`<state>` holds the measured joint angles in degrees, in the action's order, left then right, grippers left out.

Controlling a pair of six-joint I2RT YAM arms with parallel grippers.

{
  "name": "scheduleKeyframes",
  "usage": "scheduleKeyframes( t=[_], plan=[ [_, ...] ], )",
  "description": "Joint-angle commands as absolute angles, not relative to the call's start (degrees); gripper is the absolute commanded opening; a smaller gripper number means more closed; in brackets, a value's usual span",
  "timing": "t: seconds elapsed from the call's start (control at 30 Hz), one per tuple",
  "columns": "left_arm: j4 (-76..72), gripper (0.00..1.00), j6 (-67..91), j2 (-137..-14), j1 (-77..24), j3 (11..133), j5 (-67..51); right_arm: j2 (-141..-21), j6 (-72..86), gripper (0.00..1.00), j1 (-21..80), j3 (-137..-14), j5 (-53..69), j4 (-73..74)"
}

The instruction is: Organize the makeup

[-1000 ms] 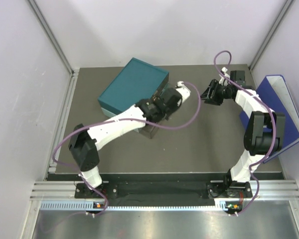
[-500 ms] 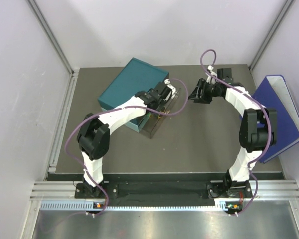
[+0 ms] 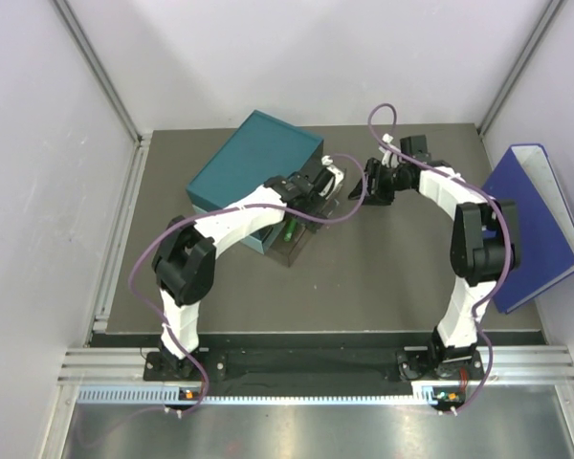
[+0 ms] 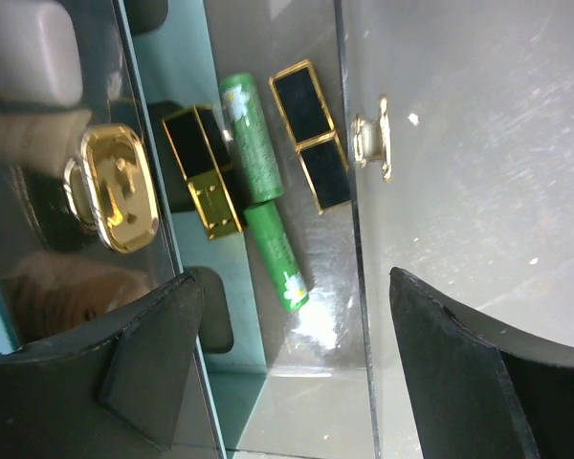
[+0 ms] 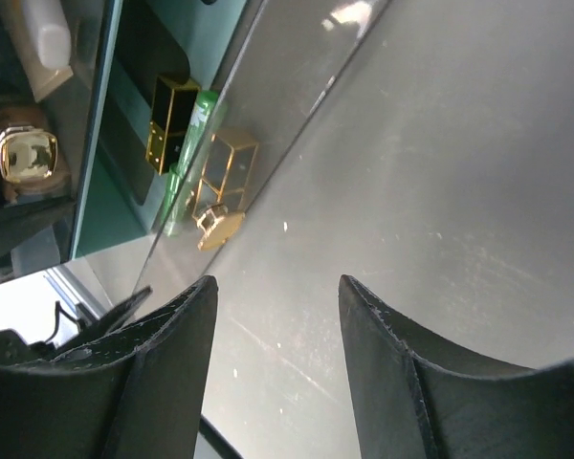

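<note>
My left gripper should leave the clear drawer next, move to the top (image 3: 255, 166) of the teal drawer box and close there, empty.
The makeup in view lies in a clear drawer (image 3: 301, 241) pulled out of the teal drawer box (image 3: 253, 163). It holds two green tubes (image 4: 252, 143) (image 4: 277, 253) and two black-and-gold lipsticks (image 4: 203, 172) (image 4: 311, 134). A gold-capped piece (image 4: 120, 186) shows through the clear wall to the left. My left gripper (image 4: 293, 296) (image 3: 318, 187) hangs open over the drawer, holding nothing. My right gripper (image 5: 277, 282) (image 3: 374, 182) is open and empty over bare table just right of the drawer front. From there I see its gold knob (image 5: 220, 226), a green tube (image 5: 197, 124) and a lipstick (image 5: 168, 122).
A big blue binder (image 3: 540, 215) leans at the right wall. The drawer's gold knob (image 4: 373, 142) sits on its clear front panel. White walls and metal rails close in the dark table (image 3: 383, 277) on three sides.
My left jaws have opened wide above the drawer, and the left arm has drawn in toward the box. My right gripper has moved left, closer to the drawer front.
</note>
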<state>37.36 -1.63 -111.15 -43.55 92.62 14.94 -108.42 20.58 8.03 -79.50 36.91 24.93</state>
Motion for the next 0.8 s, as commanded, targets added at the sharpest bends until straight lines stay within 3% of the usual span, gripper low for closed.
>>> scheduleKeyframes(
  t=[0.0, 0.23, 0.33, 0.37, 0.5, 0.77],
  plan=[
    [34.89, 0.83, -3.51, -108.11, -41.84, 96.68, 11.70, -109.51, 21.00, 0.54, 9.40, -83.40, 38.32, 22.33],
    [32.61, 0.81, -5.62, -102.14, -41.84, 101.77, 7.11, -111.53, 21.71, 0.54, 10.37, -85.08, 38.94, 22.15],
    [31.47, 0.56, -7.03, -100.37, -41.75, 103.01, 13.07, -112.58, 22.06, 0.54, 10.98, -85.96, 39.11, 22.24],
    [30.94, 0.31, -7.38, -100.02, -41.66, 103.09, 17.10, -112.85, 22.15, 0.54, 11.16, -86.48, 39.02, 22.32],
    [31.45, 0.00, -6.07, -100.10, -37.20, 102.30, 21.00, -114.34, 22.67, 0.54, 11.78, -87.36, 39.37, 22.24],
    [35.77, 0.00, 1.39, -101.87, -27.87, 100.72, 18.99, -116.80, 23.64, 0.53, 12.83, -89.91, 39.55, 22.76]
  ],
)
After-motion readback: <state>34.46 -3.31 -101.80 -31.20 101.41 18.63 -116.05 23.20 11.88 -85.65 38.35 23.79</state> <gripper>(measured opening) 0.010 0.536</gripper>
